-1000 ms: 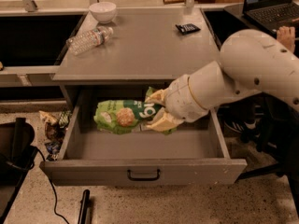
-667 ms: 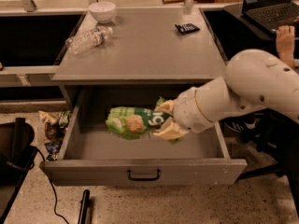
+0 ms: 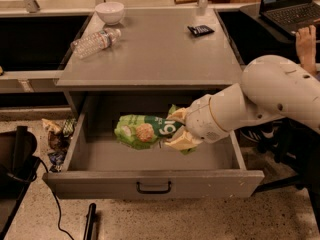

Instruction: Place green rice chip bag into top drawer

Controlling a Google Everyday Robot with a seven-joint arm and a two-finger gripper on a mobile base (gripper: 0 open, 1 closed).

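My gripper will release the green rice chip bag in the drawer's back corner (image 3: 191, 121) that is nearest my white arm.
The green rice chip bag (image 3: 142, 131) hangs sideways inside the open top drawer (image 3: 150, 185), well above its floor. My gripper (image 3: 176, 130) is shut on the bag's right end, its tan fingers (image 3: 177, 142) above and below the crinkled foil. The white arm reaches in from the right over the drawer's right wall. The drawer is pulled fully out, its dark pull handle at the centre of the front. The bag's right end is hidden by the fingers.
On the cabinet top (image 3: 160, 59) lie a clear water bottle (image 3: 95, 41), a white bowl (image 3: 110, 11) and a small black packet (image 3: 200, 30). A person's hand and laptop (image 3: 292, 6) are at the right. Wrappers (image 3: 57, 139) and a black cable lie on the floor left.
The arm has moved the bag rightward and slightly lower in the drawer, towards its middle. The grip on the bag is unchanged.
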